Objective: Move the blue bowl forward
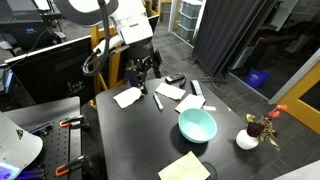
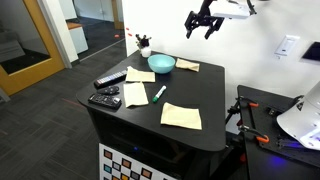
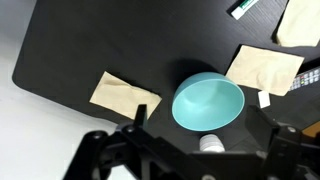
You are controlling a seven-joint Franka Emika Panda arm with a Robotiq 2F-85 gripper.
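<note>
Next, my gripper moves to the blue bowl's rim (image 1: 180, 121) (image 3: 183, 82), on the side facing away from the white flower pot. It will then close there.
The blue bowl (image 1: 197, 124) is round, light turquoise and empty, and stands upright on the black table (image 1: 130, 140). It also shows in an exterior view (image 2: 162, 64) and in the wrist view (image 3: 208, 102). A small white pot with a red flower (image 1: 247, 138) stands close beside it, apart from it. My gripper (image 1: 143, 68) hangs open and empty, high above the table and away from the bowl. It shows above the table's far side in an exterior view (image 2: 203, 22). In the wrist view its dark fingers (image 3: 190, 155) frame the bottom edge, with the bowl above and between them.
Tan paper sheets lie around the table (image 1: 184, 167) (image 1: 127, 97) (image 2: 182, 116) (image 3: 263, 68). A green-capped marker (image 2: 159, 93) and three black remotes (image 2: 110, 79) (image 2: 104, 99) lie near one edge. Another table with clamps (image 2: 270, 120) stands beside this one.
</note>
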